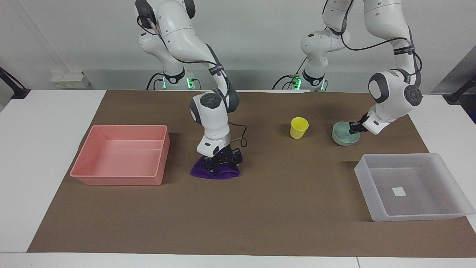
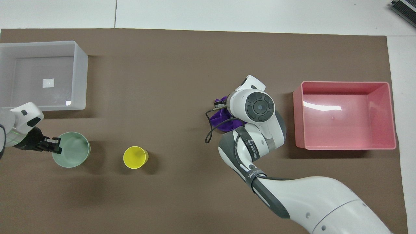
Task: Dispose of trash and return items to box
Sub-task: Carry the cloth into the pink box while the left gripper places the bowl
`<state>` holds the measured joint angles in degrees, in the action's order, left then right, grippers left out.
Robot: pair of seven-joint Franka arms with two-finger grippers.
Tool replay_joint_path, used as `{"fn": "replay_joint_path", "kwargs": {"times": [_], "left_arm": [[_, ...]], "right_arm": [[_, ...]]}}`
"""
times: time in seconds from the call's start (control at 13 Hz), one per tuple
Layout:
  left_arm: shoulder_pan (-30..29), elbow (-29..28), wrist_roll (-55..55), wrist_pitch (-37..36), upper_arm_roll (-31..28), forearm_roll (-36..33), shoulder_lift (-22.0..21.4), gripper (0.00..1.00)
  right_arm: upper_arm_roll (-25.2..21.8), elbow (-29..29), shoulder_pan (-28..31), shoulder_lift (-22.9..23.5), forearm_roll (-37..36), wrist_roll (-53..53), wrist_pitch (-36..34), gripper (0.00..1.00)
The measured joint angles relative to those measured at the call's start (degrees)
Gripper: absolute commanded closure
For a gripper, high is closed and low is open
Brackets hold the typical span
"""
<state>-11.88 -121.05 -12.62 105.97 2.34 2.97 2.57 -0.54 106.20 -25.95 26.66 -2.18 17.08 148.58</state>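
Observation:
Next, my left gripper releases the mint-green bowl on the white label inside the translucent box (image 2: 47, 82).
The purple rag (image 1: 214, 172) lies on the brown mat beside the pink bin; it also shows in the overhead view (image 2: 217, 118). My right gripper (image 1: 223, 160) is pressed down into the rag and shut on it, with the cloth bunched up. The mint-green bowl (image 1: 343, 137) (image 2: 73, 153) sits at the left arm's end of the table. My left gripper (image 1: 354, 129) (image 2: 54, 145) is shut on the bowl's rim. The yellow cup (image 1: 299, 127) (image 2: 135, 157) stands upright beside the bowl. The translucent box (image 1: 394, 157) (image 2: 81, 74) with its white label holds nothing.
The pink bin (image 1: 119, 180) (image 2: 344, 147) holds nothing and stands at the right arm's end of the table, beside the rag. A brown mat (image 1: 290, 208) covers the table. The right arm's cable (image 2: 208, 135) loops beside the rag.

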Motion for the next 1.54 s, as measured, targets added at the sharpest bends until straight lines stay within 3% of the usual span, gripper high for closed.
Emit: {"fn": "replay_joint_path", "kwargs": {"times": [0.23, 0.46, 0.62, 0.85, 1.23, 1.54], "left_arm": [[0.0, 11.7, 0.0, -10.5, 0.0, 0.0, -0.1, 1.00], [0.0, 21.8, 0.1, -13.6, -0.2, 0.0, 1.3, 1.00], [-0.2, 28.7, 1.2, -13.9, -0.3, 0.0, 5.2, 1.00], [-1.9, 37.8, 4.5, -10.7, -0.4, 0.0, 14.4, 1.00], [-4.2, 41.7, 8.4, 6.2, -0.4, 1.1, 26.1, 1.00], [-6.0, 41.7, 9.9, 9.1, -0.4, 1.4, 31.1, 0.99]], "right_arm": [[0.0, -0.4, 0.0, -0.8, 0.0, 2.5, -4.1, 1.00], [-0.3, -1.8, 0.1, -4.1, 0.0, 5.7, -11.2, 1.00], [-0.7, -4.2, 0.2, -6.9, 0.0, 8.1, -17.4, 1.00], [-1.1, -7.4, 0.9, -11.5, 0.0, 9.6, -25.4, 1.00], [-1.3, -8.7, 7.4, -21.4, -0.1, 9.3, -34.1, 1.00], [-1.4, -8.5, 17.4, -26.3, -0.2, -2.1, -38.7, 1.00]]}}
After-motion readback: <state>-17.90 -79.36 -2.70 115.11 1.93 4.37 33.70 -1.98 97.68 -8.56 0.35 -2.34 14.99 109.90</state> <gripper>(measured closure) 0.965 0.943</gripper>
